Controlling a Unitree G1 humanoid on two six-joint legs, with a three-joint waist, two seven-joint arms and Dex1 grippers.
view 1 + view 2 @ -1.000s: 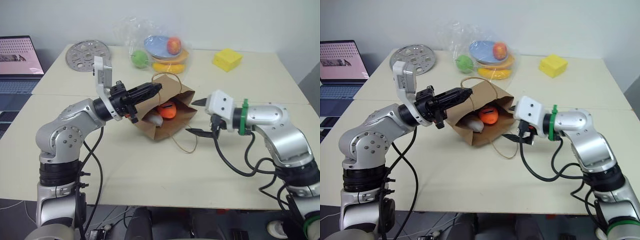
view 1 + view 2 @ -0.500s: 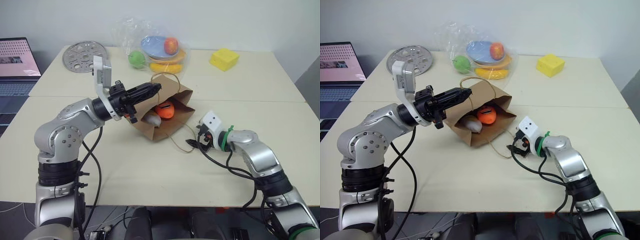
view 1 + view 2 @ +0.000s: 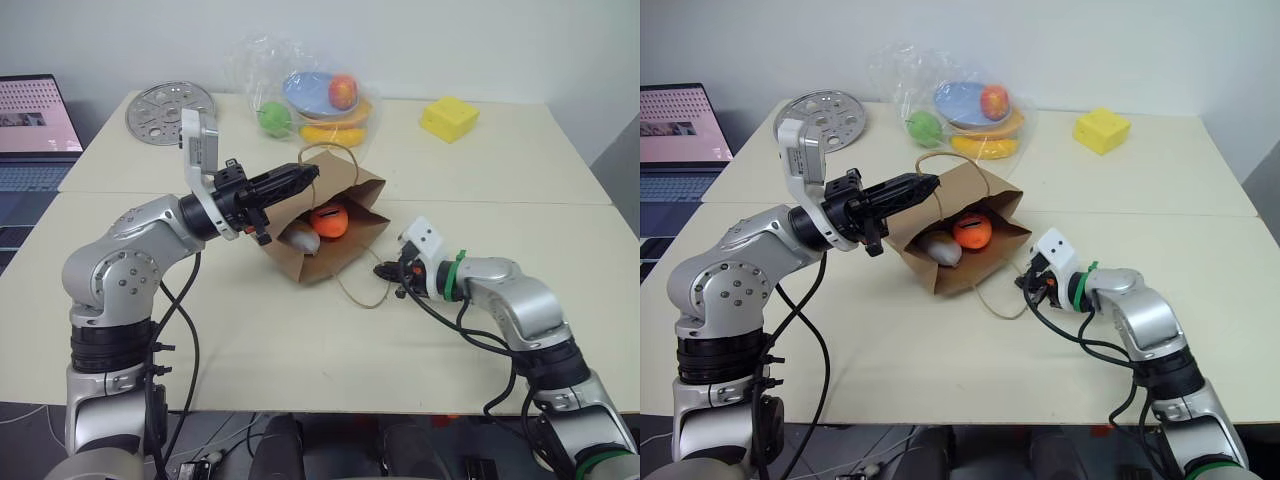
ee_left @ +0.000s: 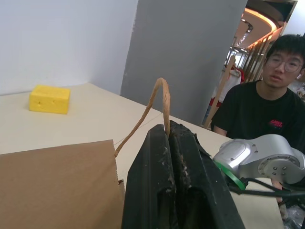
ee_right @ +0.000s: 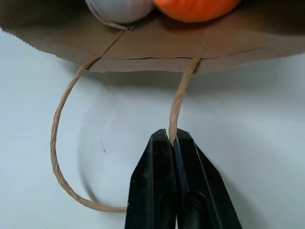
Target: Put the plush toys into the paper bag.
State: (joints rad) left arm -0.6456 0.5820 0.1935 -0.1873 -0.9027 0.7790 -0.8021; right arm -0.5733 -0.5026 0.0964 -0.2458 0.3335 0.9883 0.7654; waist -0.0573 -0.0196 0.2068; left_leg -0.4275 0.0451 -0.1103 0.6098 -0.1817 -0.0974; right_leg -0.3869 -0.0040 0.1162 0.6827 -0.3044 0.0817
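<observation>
Next, I leave the paper bag upright on the table [image 3: 325, 252] by letting go of its handle with my left gripper.
The brown paper bag [image 3: 345, 255] lies on its side on the table, its mouth toward me. Inside it sit both plush toys, the orange one [image 3: 330, 220] and the white one [image 3: 303, 239]. My left gripper [image 3: 312, 174] is shut on the bag's upper rope handle [image 4: 160, 93] at the top edge and holds the mouth up. My right gripper [image 5: 171, 138] rests low at the table, just in front of the mouth. It is shut on the lower rope handle [image 5: 180, 102], whose other end loops loose on the table.
At the back stand a clear plastic bag [image 3: 315, 95] with a plate and fruit, a yellow block [image 3: 450, 118] and a perforated metal disc [image 3: 168, 105]. A laptop [image 3: 35, 115] sits far left. A person [image 4: 267, 105] sits at the right side of the table.
My right gripper stood open beside the bag's mouth; it has dropped to the table, rolled and shut on the lower rope handle. The left gripper has kept its hold.
</observation>
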